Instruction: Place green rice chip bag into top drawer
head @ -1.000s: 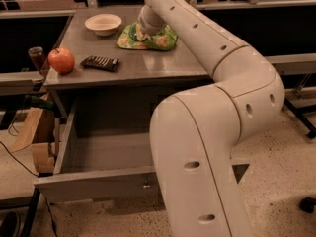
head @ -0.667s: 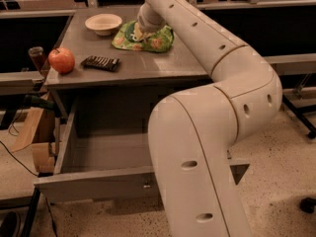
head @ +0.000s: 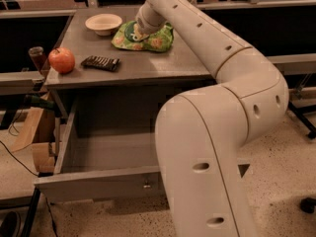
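Note:
My gripper sits toward the bag's end near the bowl while the bag lies flat, so I need to open, rise slightly and pinch the bag nearer its middle [head: 152,41].
The green rice chip bag [head: 155,39] lies on the back of the grey tabletop [head: 163,65], just right of the bowl. My gripper [head: 141,29] is down on the bag's left part, at the end of the white arm that reaches in from the bottom right; the wrist hides its tips. The top drawer [head: 101,154] stands pulled out below the table's front edge and its grey inside is bare. Its front panel [head: 94,185] with a small metal pull [head: 146,185] faces the camera. The arm's big links cover the drawer's right part.
A cream bowl [head: 103,23] sits at the table's back left. A red apple [head: 61,60] and a dark striped snack bar [head: 100,62] lie at the front left. A dark cup [head: 36,57] and a cardboard box [head: 32,130] are left of the table.
The gripper and the green bag have shifted a little to the left on the tabletop, closer to the bowl. The drawer stays open as before.

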